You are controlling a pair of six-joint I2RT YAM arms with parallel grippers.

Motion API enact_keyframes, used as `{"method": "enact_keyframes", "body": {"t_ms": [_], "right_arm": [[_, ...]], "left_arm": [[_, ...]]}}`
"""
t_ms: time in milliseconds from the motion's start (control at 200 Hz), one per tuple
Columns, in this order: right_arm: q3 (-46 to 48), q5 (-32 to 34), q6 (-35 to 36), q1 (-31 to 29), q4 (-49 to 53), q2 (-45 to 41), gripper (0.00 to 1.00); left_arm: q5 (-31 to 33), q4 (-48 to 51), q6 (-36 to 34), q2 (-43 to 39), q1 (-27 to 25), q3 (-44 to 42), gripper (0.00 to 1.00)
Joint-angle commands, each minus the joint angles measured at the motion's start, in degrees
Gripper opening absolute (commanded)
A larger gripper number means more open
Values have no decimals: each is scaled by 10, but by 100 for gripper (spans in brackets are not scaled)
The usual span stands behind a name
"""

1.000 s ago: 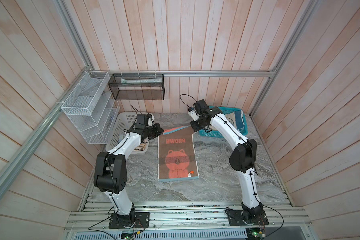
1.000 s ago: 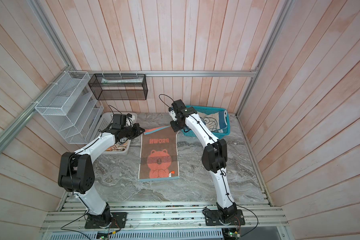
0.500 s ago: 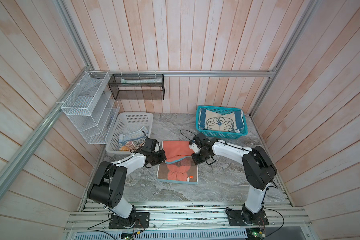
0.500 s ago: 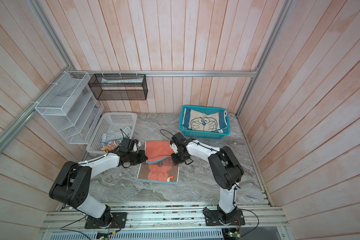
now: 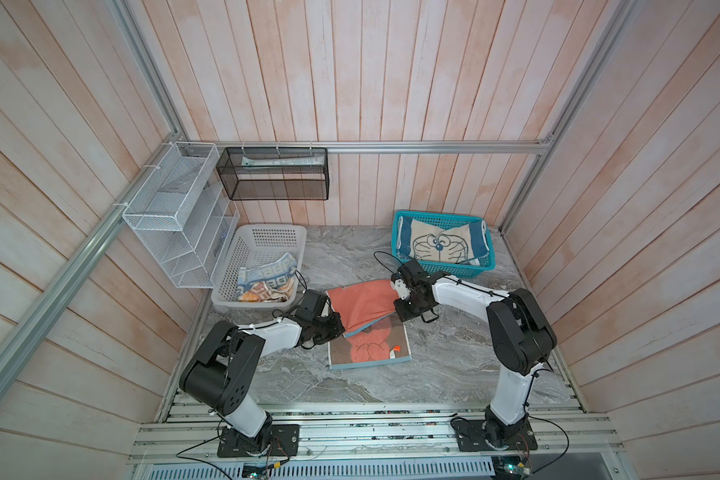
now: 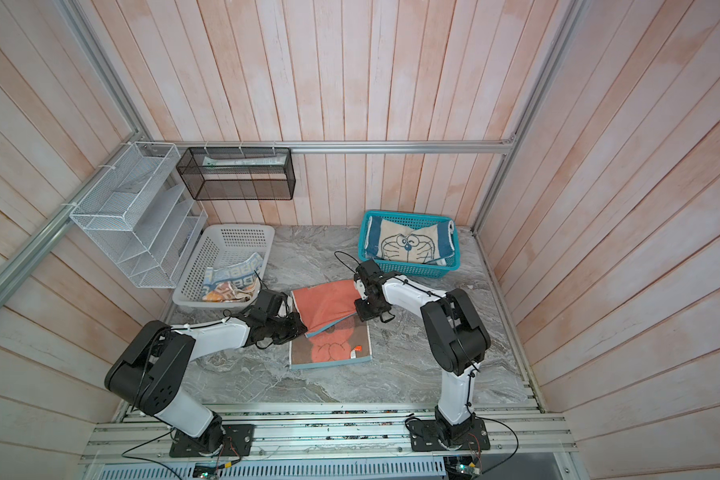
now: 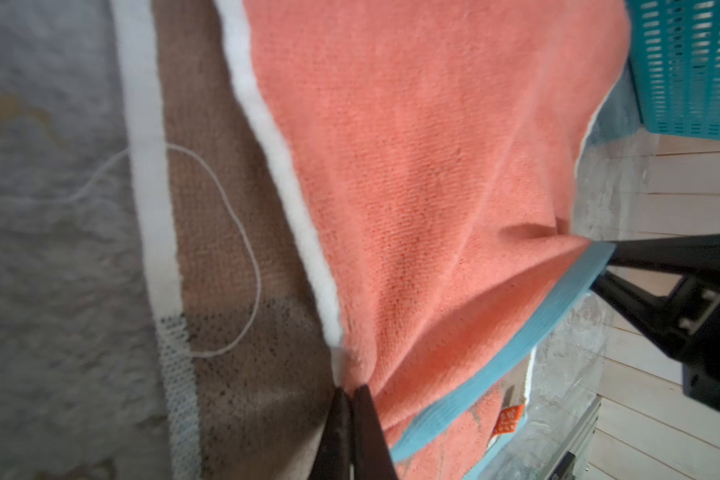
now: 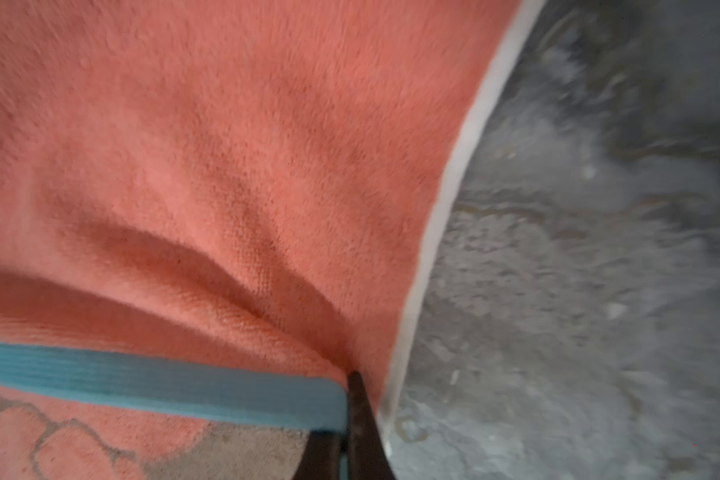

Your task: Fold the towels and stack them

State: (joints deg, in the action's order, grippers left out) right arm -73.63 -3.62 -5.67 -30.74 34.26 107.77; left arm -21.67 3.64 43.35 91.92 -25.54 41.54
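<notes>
Next, my left gripper releases the towel's folded-over corner at the near blue hem's end (image 5: 326, 379), on the white basket's side.
The coral-orange towel (image 5: 362, 305) (image 6: 325, 303) lies on the marble table (image 5: 454, 353) in both top views. Its far half is lifted and doubled over toward the near half (image 5: 371, 351), which lies flat with its bear picture up. My left gripper (image 5: 341, 330) (image 7: 352, 388) is shut on the folded-over left corner. On the right corner, by the blue hem (image 8: 154, 382), my right gripper (image 5: 398, 311) (image 8: 352, 374) is shut. The blue-cream cartoon towel (image 5: 439, 245) fills the teal basket (image 5: 454, 272). A block-lettered towel (image 5: 267, 282) lies crumpled in the white basket (image 5: 262, 241).
A white wire rack (image 5: 175, 216) hangs on the left wall and a black mesh shelf (image 5: 273, 178) on the back wall. Aluminium rails (image 5: 371, 415) border the table's near edge. A loose white thread (image 7: 242, 232) lies on the towel's brown band.
A second ago the coral towel lay flat with both grippers at its far corners. Both have since carried the far edge toward the near side, doubling the towel over.
</notes>
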Motion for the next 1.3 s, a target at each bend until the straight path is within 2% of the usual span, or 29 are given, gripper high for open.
{"method": "enact_keyframes", "body": {"t_ms": [0,195,350,425,510,695,1035,1150,1295], "right_arm": [[-32,68,23,5,65,-39,0],[7,72,-10,-34,98,-125,0],[107,37,-58,-98,62,-163,0],[159,19,-78,-112,28,-158,0],[187,29,-88,-126,11,-142,0],[158,76,-83,-146,46,-133,0],[114,93,-112,-186,139,-215,0],[156,60,-130,-203,109,-233,0],[206,30,-151,-229,75,-205,0]], "left_arm": [[11,61,-15,-51,7,46,0],[7,125,-47,-105,26,52,0],[-8,108,-23,-137,21,-22,0],[-13,90,-12,-143,20,-63,0],[-16,73,-5,-143,20,-92,0],[-18,87,-10,-162,20,-90,0],[-9,199,-23,-258,25,-57,0],[-13,206,-24,-277,25,-84,0],[-25,171,-11,-259,25,-144,0]]}}
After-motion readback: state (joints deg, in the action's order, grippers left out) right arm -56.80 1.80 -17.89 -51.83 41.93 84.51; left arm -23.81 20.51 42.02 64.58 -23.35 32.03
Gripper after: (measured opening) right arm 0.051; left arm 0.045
